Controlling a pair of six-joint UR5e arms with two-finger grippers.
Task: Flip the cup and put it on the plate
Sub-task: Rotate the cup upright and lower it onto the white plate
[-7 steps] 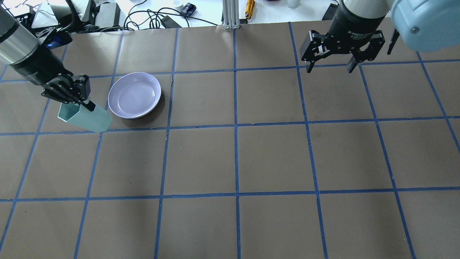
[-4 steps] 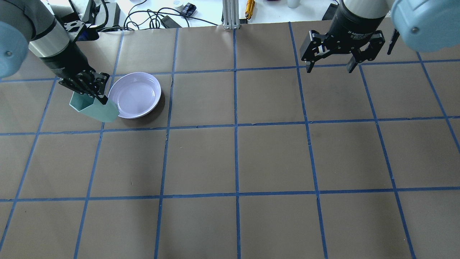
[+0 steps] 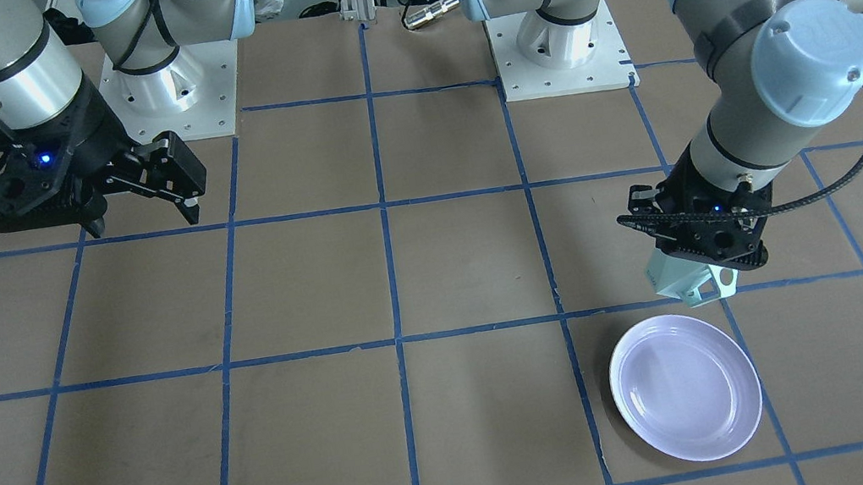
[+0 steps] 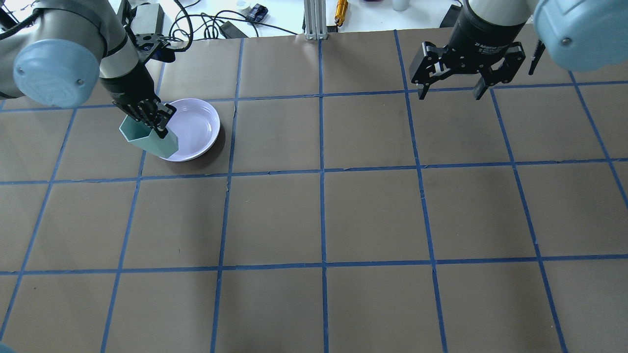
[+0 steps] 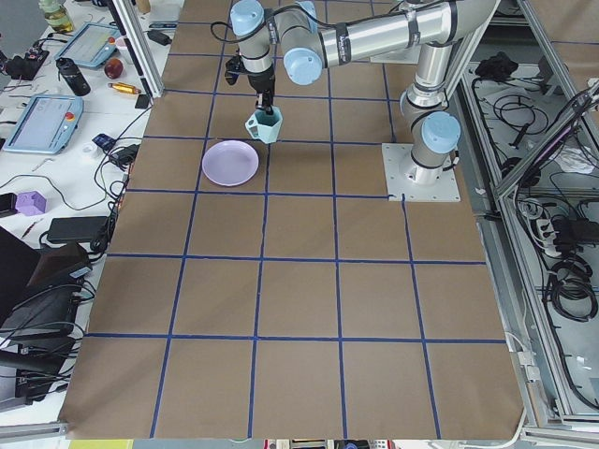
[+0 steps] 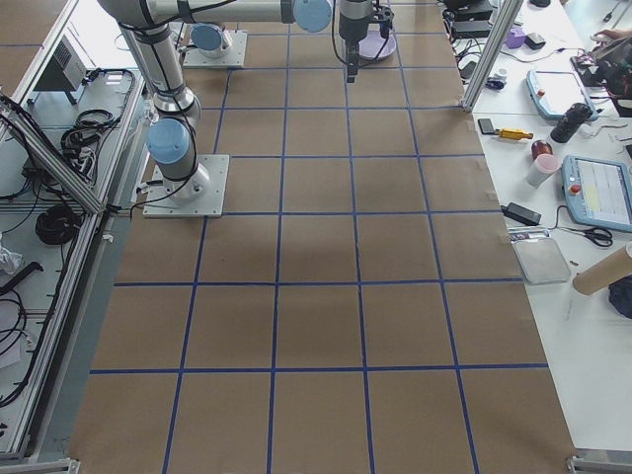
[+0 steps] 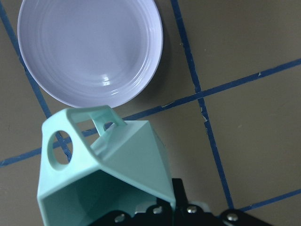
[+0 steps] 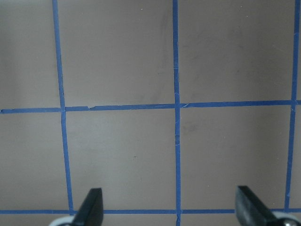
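The robot's left gripper will release the pale mint-green cup near the middle of the lavender-white plate (image 3: 692, 375) (image 7: 94, 55).
My left gripper (image 4: 156, 123) is shut on the wall of the pale mint-green cup (image 4: 147, 139) and holds it tilted in the air. From overhead the cup overlaps the left rim of the lavender-white plate (image 4: 196, 128). In the left wrist view the cup (image 7: 108, 174) has its mouth toward the camera and its handle toward the plate (image 7: 89, 47). In the front view the cup (image 3: 690, 285) hangs just behind the plate (image 3: 686, 388). My right gripper (image 4: 454, 90) is open and empty above the far right of the table, and shows in its wrist view (image 8: 171, 212).
Cables, a power brick and an aluminium post (image 4: 314, 19) lie beyond the table's far edge. The two arm bases (image 3: 556, 44) stand on the robot's side. Blue tape lines (image 4: 321, 171) grid the brown table.
My left arm has carried the cup to the right, from left of the plate to over its left rim. The right arm has not moved.
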